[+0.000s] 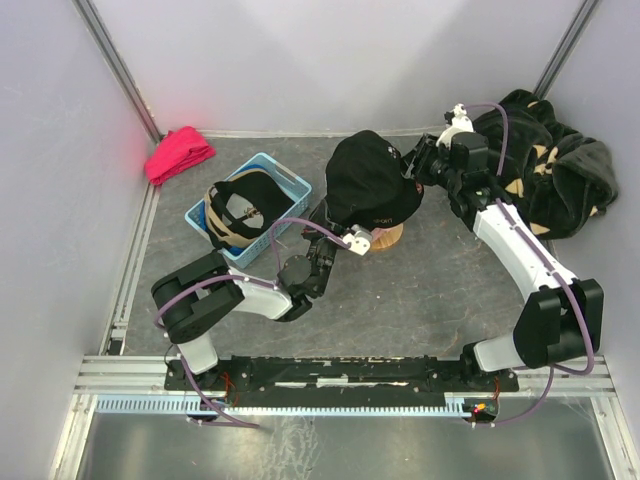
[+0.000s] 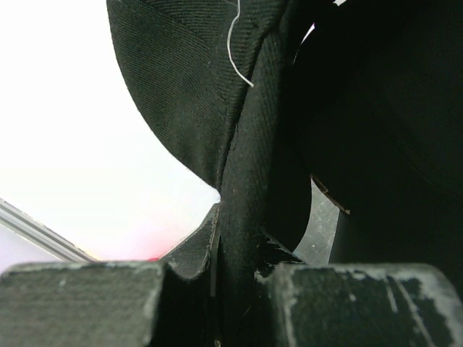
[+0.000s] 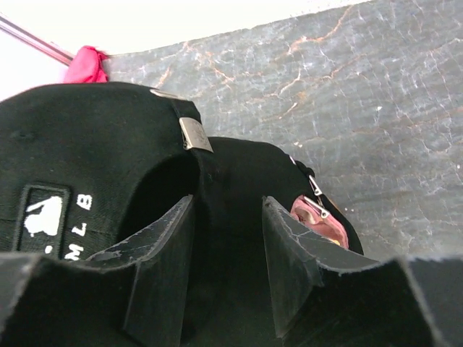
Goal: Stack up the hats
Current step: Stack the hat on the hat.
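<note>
My left gripper will let go of the black cap on top of the stack (image 1: 390, 207), with part of the pink hat still sticking out from under it.
A black cap with small white lettering (image 1: 368, 180) sits at the table's middle on top of a stack; a tan brim (image 1: 389, 237) peeks out under it. My left gripper (image 1: 336, 226) is shut on its near-left edge, with black fabric pinched between the jaws (image 2: 235, 246). My right gripper (image 1: 412, 168) is at its far right, closing on the back strap (image 3: 228, 238) below the metal buckle (image 3: 195, 134). The MLB logo (image 3: 49, 217) shows beside it. A pink hat (image 3: 323, 222) and another black cap (image 3: 253, 163) lie underneath. A tan and black cap (image 1: 236, 208) lies in the blue basket (image 1: 293, 182).
A red-pink cloth bundle (image 1: 178, 153) lies at the back left corner. A big black plush fabric with beige flowers (image 1: 548, 165) fills the back right. White walls enclose the table on three sides. The dark marbled tabletop (image 3: 376, 116) shows behind the stack.
</note>
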You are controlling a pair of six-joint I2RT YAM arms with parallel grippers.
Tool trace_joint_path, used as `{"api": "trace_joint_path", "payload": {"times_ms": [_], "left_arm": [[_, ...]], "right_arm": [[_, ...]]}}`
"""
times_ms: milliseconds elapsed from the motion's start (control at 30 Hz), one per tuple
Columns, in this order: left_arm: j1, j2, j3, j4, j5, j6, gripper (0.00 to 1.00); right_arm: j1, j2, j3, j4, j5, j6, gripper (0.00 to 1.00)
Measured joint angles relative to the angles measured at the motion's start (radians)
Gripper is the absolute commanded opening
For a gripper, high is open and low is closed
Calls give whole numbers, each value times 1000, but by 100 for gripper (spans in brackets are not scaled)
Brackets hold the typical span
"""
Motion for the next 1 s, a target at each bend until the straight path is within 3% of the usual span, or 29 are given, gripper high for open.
{"api": "trace_joint_path", "payload": {"times_ms": [200, 433, 1000], "left_arm": [[5, 0, 2, -1, 14, 0, 3], [10, 4, 7, -4, 22, -2, 3], [34, 113, 98, -37, 18, -4, 3]], "right_arm": [[17, 15, 32, -60, 47, -40, 31], [35, 22, 63, -103, 106, -79, 20], [40, 50, 94, -170, 251, -148, 17]]}}
